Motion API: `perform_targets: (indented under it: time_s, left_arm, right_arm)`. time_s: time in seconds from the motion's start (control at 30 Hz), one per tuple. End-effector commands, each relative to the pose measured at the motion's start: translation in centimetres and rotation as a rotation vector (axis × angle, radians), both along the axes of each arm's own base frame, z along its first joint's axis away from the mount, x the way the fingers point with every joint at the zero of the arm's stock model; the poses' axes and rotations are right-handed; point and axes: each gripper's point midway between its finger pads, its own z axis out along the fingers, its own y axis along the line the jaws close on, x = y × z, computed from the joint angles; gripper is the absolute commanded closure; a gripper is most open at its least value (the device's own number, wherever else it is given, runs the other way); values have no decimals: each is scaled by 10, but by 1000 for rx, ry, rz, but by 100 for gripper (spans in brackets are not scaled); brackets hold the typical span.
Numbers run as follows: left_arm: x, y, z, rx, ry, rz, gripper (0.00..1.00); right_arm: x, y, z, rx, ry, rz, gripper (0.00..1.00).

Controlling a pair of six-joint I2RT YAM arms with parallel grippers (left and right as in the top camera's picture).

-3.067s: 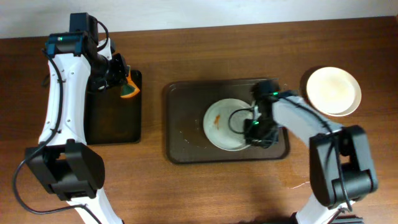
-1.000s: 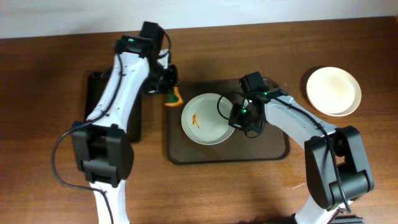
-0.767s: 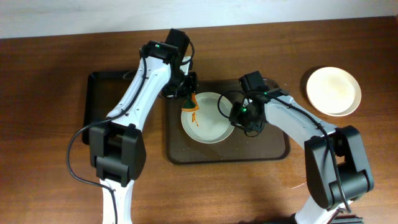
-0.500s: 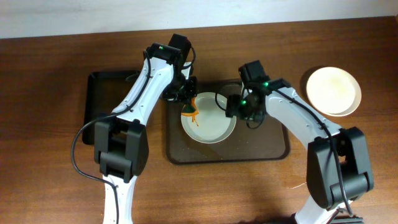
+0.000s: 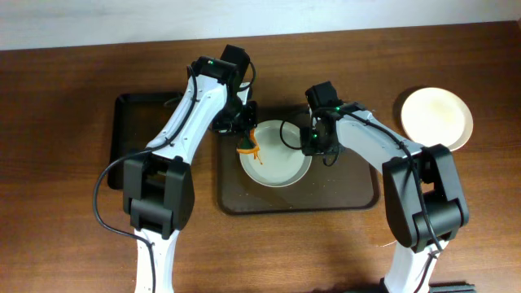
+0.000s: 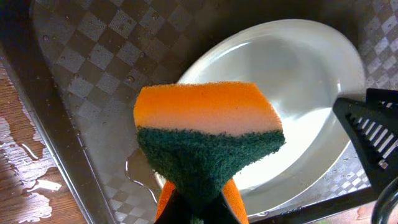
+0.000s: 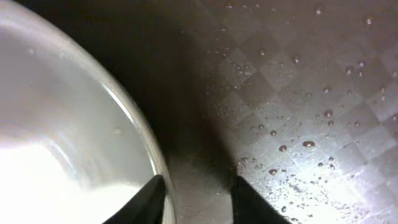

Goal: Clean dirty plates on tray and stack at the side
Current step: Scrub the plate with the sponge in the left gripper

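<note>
The robot's left gripper should release the green-and-orange sponge inside the black tray, just off its middle (image 5: 158, 144) toward the brown tray.
One white plate (image 5: 281, 159) lies on the dark brown tray (image 5: 350, 191), left of its middle. My left gripper (image 5: 244, 140) is shut on the green-and-orange sponge (image 5: 247, 147) and holds it over the plate's left rim. In the left wrist view the sponge (image 6: 208, 137) hides part of the plate (image 6: 298, 81), with the gripper (image 6: 202, 210) below it. My right gripper (image 5: 313, 145) is open at the plate's right rim. In the right wrist view its fingers (image 7: 199, 199) stand apart, the left one against the plate (image 7: 62, 137), the other over the wet tray (image 7: 298, 93). A white plate sits on the table to the right.
The smaller black tray (image 5: 138, 155) lies at the left with nothing on it. The brown tray's floor (image 6: 93, 62) is wet with drops and a small puddle. Both arms reach in over the brown tray, one from the left and one from the right.
My left arm carried the sponge from the black tray to the plate's left rim. The plate slid left on the brown tray. My right gripper shifted to the plate's right rim.
</note>
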Motion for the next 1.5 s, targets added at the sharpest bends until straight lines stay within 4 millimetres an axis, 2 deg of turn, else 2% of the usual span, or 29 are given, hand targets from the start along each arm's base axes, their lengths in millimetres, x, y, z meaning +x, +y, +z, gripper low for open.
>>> perform_targets:
  time_s: [0.0, 0.2, 0.27, 0.47, 0.53, 0.67, 0.8, 0.9, 1.0, 1.07, 1.3, 1.37, 1.47]
  left_arm:
    - [-5, -5, -1, 1, 15, -4, 100]
    - [-13, -40, -4, -12, -18, -31, 100]
    - [-15, -45, -12, -7, -13, -9, 100]
    - [-27, -41, -43, 7, 50, 86, 100]
    - [-25, -43, -45, -3, 40, 86, 100]
    - [-26, -70, -43, -129, 48, 58, 100]
    - [-32, -75, -51, -107, 70, 95, 100]
    - [-38, -64, -75, -28, 99, 120, 100]
    - [-34, -32, -95, 149, 53, 134, 100]
    - [-33, -11, -98, 259, 18, 133, 100]
    - [-15, 41, -90, 543, -118, 25, 100]
    - [-11, 53, -81, 617, -142, 20, 100]
    - [4, 51, -54, 632, -192, 32, 100]
  right_arm:
    - [2, 2, -3, 1, 6, 8, 79]
    - [-2, 11, -2, 59, 31, -40, 89]
    - [-6, 11, -3, 65, 54, -53, 90]
    - [-14, 9, -5, 56, 84, -54, 91]
    - [-14, 9, -5, 56, 86, -54, 91]
    - [-17, 8, -5, 51, 98, -54, 90]
    - [-20, 7, -6, 48, 109, -54, 90]
    - [-24, 6, -6, 43, 125, -55, 90]
    - [-24, 6, -6, 42, 126, -55, 91]
    - [-24, 6, -6, 42, 126, -55, 90]
    - [-25, 6, -6, 42, 128, -55, 91]
    - [-25, 6, -6, 41, 129, -55, 90]
    - [-25, 6, -6, 41, 129, -55, 91]
